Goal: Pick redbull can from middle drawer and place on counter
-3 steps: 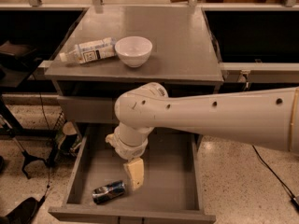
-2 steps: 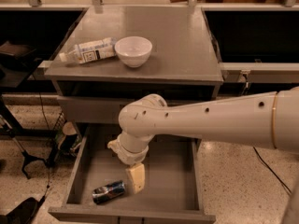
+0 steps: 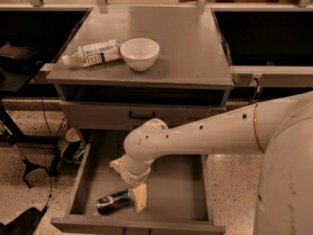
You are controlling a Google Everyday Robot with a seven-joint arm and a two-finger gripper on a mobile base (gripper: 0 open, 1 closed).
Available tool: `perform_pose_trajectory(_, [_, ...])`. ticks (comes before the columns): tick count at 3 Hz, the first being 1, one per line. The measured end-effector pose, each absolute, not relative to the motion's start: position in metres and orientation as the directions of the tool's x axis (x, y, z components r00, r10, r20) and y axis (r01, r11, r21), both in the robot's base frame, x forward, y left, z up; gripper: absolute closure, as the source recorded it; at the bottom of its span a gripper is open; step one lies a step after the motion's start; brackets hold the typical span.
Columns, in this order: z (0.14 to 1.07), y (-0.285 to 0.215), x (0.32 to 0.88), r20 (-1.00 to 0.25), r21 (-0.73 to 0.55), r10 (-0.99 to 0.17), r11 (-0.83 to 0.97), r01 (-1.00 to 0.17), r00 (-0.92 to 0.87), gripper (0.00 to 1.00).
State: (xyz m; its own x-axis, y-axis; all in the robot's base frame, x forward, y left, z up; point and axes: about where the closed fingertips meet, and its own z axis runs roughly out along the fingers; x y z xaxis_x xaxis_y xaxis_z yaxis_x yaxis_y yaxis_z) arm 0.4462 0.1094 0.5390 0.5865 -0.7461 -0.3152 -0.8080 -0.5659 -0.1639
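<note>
Next, my gripper closes on the end of the redbull can (image 3: 128, 197) nearest the drawer's middle, leaving the can's other end sticking out.
The redbull can (image 3: 113, 201) lies on its side at the front left of the open middle drawer (image 3: 171, 190), on the bare grey floor. My gripper (image 3: 136, 195) reaches down into the drawer from the white arm (image 3: 195, 138) and sits right at the can's right end, touching or almost touching it. The counter (image 3: 186, 48) is the grey top of the cabinet, above and behind the drawer.
A white bowl (image 3: 140, 53) and a white-labelled plastic bottle (image 3: 93, 53) lying on its side sit at the counter's left. A closed drawer front with a black handle (image 3: 142, 115) is above the open drawer. Stands and cables clutter the floor at left (image 3: 29, 165).
My arm has swung down and toward the drawer's front. The gripper has come lower and closer to the can's right end. The can has not moved.
</note>
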Motion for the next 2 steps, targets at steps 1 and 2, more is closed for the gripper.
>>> perform_pose_trajectory(1, [0.4898, 0.1405, 0.4438, -0.354, -0.152, -0.715, -0.593, -0.791, 0.603, 0.00])
perform_pose_trajectory(2, [0.4898, 0.1405, 0.4440, -0.354, -0.152, -0.715, -0.592, -0.791, 0.603, 0.00])
